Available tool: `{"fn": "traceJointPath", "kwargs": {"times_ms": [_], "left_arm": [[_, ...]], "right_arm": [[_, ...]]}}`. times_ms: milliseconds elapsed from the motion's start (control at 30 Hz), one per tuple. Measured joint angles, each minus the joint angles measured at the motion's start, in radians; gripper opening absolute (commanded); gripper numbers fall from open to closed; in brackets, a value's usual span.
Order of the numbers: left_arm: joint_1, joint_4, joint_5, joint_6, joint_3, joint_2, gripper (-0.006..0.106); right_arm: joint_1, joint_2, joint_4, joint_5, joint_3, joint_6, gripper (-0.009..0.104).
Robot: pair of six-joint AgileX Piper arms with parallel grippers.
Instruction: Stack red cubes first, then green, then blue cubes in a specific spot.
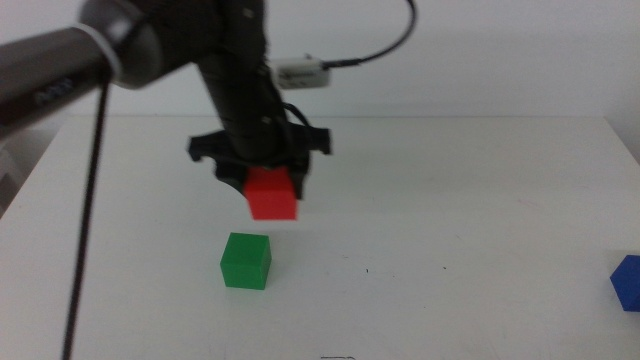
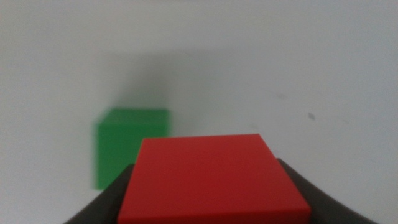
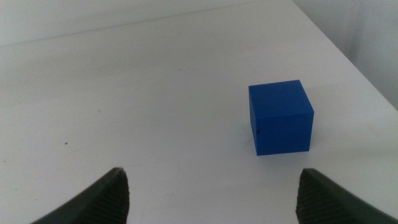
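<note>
My left gripper will let go of the red cube on the white tabletop (image 1: 347, 268) beside the green cube, toward the blue cube.
My left gripper (image 1: 270, 190) hangs over the middle of the table, shut on the red cube (image 1: 272, 195), which is held clear of the surface. The left wrist view shows the red cube (image 2: 211, 177) filling the space between the two dark jaws. The green cube (image 1: 246, 260) rests on the white tabletop just in front of and slightly left of the held cube, and the left wrist view catches the green cube (image 2: 127, 146) beyond it. The blue cube (image 1: 627, 282) sits at the table's right edge. My right gripper (image 3: 211, 199) is open a short way from the blue cube (image 3: 280, 116) and does not show in the middle view.
The left arm's dark body and cable (image 1: 85, 230) cross the left part of the table. The white tabletop's far edge (image 1: 400, 116) meets a pale wall, and its right edge (image 3: 348, 59) runs close behind the blue cube.
</note>
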Motion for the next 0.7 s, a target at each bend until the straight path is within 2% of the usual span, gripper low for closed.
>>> {"fn": "traceJointPath", "kwargs": {"times_ms": [400, 700], "left_arm": [[-0.112, 0.006, -0.081, -0.178, 0.000, 0.109, 0.019], [-0.139, -0.012, -0.159, -0.194, -0.005, 0.188, 0.019]], "right_arm": [[0.000, 0.000, 0.000, 0.000, 0.000, 0.000, 0.074], [0.000, 0.000, 0.000, 0.000, 0.000, 0.000, 0.074]]}}
